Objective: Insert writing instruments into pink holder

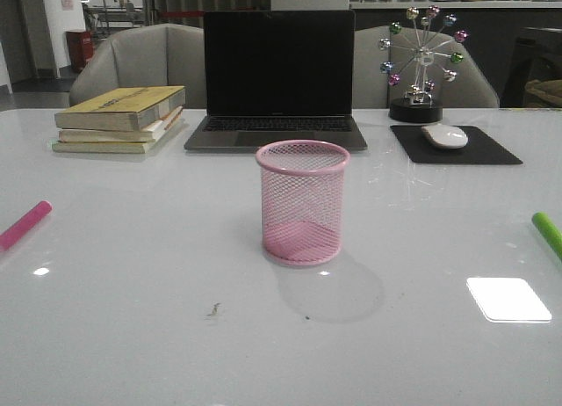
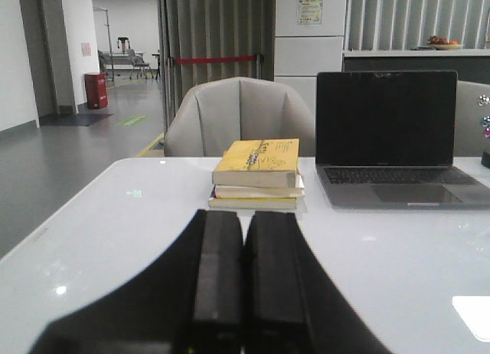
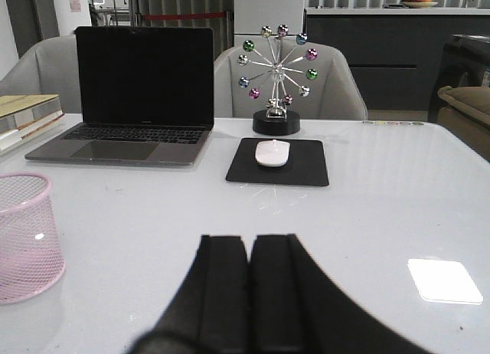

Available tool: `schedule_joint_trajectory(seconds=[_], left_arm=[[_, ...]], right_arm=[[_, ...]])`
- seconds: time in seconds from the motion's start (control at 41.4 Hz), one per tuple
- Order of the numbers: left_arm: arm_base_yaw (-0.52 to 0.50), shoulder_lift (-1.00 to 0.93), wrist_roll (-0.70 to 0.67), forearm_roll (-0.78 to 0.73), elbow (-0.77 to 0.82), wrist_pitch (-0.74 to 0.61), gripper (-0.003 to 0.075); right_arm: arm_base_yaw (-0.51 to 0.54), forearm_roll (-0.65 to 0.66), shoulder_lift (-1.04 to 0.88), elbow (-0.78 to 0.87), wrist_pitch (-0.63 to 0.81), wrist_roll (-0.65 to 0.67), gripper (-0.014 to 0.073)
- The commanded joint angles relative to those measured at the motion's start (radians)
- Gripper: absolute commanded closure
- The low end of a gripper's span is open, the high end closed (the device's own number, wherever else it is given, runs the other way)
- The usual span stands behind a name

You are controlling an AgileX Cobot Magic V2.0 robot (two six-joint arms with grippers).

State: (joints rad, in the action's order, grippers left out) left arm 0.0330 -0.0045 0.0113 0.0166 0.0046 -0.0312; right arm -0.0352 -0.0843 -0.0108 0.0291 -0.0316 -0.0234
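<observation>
The robot's right gripper will next move to the lime green marker's body (image 1: 552,235) and close there, so that its far end stays free for the pink holder.
The pink holder (image 1: 302,202), a round wire-mesh cup, stands upright and empty at the table's middle; the right wrist view catches part of this holder (image 3: 25,235). A pink-magenta marker (image 1: 24,224) lies flat at the table's left edge. A lime green marker (image 1: 548,233) lies at the right edge, partly cut off. Neither arm shows in the front view. My left gripper (image 2: 244,216) is shut with nothing between its fingers, pointing toward the books. My right gripper (image 3: 249,239) is also shut and empty, facing the mouse pad.
An open laptop (image 1: 277,81) stands behind the holder. A stack of books (image 1: 121,118) sits at the back left. A white mouse (image 1: 445,135) on a black pad (image 1: 454,146) and a ferris-wheel ornament (image 1: 421,65) sit at the back right.
</observation>
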Motion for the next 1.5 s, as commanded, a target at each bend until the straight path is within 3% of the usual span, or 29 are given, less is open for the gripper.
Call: schedule_joint_trajectory(seconds=[0.0, 0.097, 0.217, 0.386, 0.676, 1.111, 1.4, 1.473], left_arm=[[0.005, -0.020, -0.006, -0.001, 0.002, -0.174, 0.0629], [0.005, -0.020, -0.011, -0.001, -0.046, -0.218, 0.0629], [0.005, -0.020, -0.021, -0.001, -0.167, -0.142, 0.0629], [0.005, 0.018, -0.021, -0.001, -0.393, 0.064, 0.0629], [0.005, 0.220, -0.021, -0.001, -0.712, 0.452, 0.0629], [0.005, 0.453, -0.021, -0.001, -0.732, 0.741, 0.0629], [0.005, 0.535, -0.021, -0.006, -0.732, 0.748, 0.0628], [0.005, 0.546, -0.011, -0.017, -0.732, 0.748, 0.0594]], right_arm=[[0.004, 0.006, -0.019, -0.015, 0.114, -0.002, 0.0537], [0.004, 0.006, -0.019, -0.073, 0.088, -0.002, 0.0537], [0.004, 0.006, -0.019, -0.186, 0.032, -0.002, 0.0537], [0.004, 0.006, 0.013, -0.400, -0.124, -0.002, 0.0537], [0.004, 0.006, 0.230, -0.679, -0.385, -0.002, 0.0537], [0.004, 0.006, 0.508, -0.693, -0.670, -0.002, 0.0537], [0.004, 0.006, 0.635, -0.693, -0.727, -0.002, 0.0533], [0.004, 0.006, 0.661, -0.693, -0.732, -0.002, 0.0511]])
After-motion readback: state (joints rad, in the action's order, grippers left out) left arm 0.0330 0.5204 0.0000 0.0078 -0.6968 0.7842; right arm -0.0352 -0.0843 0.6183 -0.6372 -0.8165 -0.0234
